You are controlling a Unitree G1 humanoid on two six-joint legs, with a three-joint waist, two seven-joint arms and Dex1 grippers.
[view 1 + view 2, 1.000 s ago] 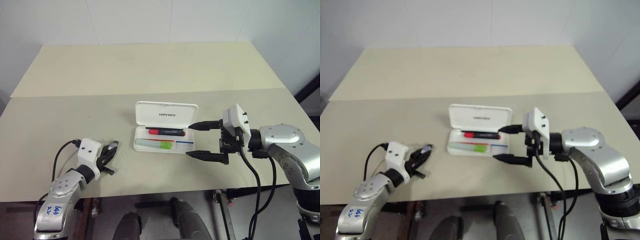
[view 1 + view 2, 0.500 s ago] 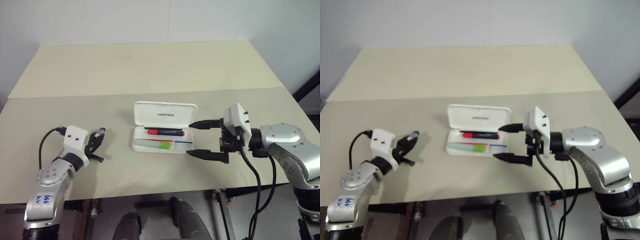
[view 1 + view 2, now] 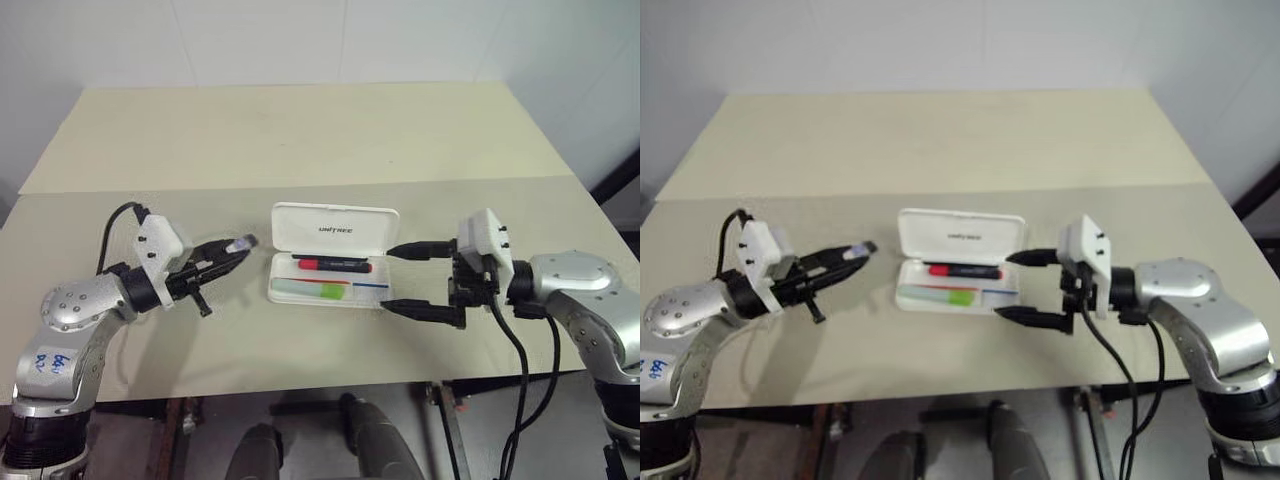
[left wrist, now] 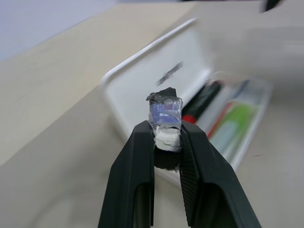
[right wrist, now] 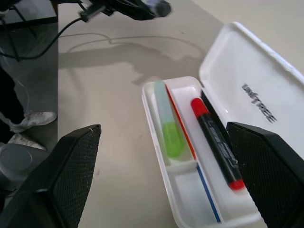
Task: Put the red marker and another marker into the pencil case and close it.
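Observation:
Next, I let go of the blue, white and black lump with my left gripper in the tray's front corner [image 3: 369, 294] [image 4: 255, 94] beside the light green marker's bright end. The lump is now held level beside the case.
The white pencil case [image 3: 333, 229] lies open at the table's middle, its lid standing up at the back. In its tray the red marker [image 3: 335, 265] lies along the back, and the light green marker [image 3: 312, 290] lies in front of it. My left gripper [image 3: 236, 245] hovers level just left of the case, shut on a small blue, white and black lump [image 4: 165, 117]. To the right of the case my right gripper [image 3: 388, 277] is open, its fingers pointing at the case's right end and holding nothing.
The beige table [image 3: 300, 130] is made of two boards, with a seam [image 3: 200, 189] behind the case. Its front edge [image 3: 300, 385] runs near my arms. A black cable [image 3: 118, 222] loops off my left wrist.
My left gripper has risen off the table and swung right towards the case, turning level with the lump still in it. The right gripper has stayed put.

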